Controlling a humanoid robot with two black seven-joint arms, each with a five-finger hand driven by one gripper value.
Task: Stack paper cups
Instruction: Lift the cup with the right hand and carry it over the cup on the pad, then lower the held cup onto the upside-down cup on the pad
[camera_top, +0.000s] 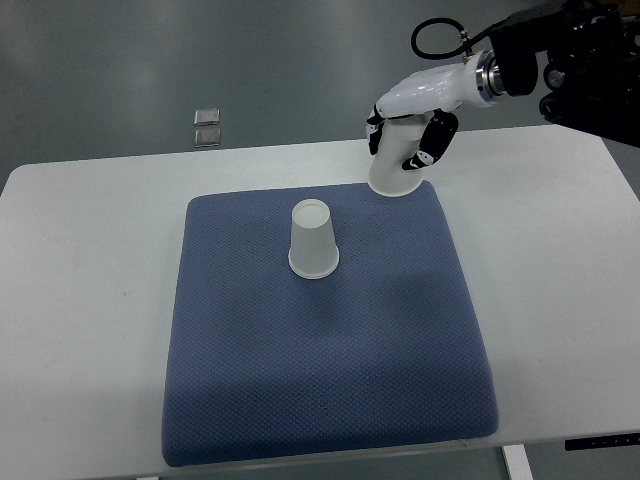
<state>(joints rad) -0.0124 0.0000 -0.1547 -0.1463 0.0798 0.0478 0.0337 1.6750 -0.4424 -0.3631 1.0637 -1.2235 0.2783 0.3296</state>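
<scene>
Next, I release my right gripper's paper cup over the upside-down white paper cup on the blue mat (315, 204).
One white paper cup (313, 240) stands upside down near the middle of the blue mat (320, 380). A second white paper cup (395, 165) is held by my right hand (408, 140) at the mat's far right corner, mouth down and slightly tilted. Its rim looks to be at or just above the mat's edge. The fingers wrap around the cup's upper body. The right arm comes in from the upper right. No left arm shows.
The mat lies on a white table (80, 300). Two small silver squares (207, 127) sit on the grey floor beyond the table's far edge. Dark robot hardware (590, 60) fills the upper right corner.
</scene>
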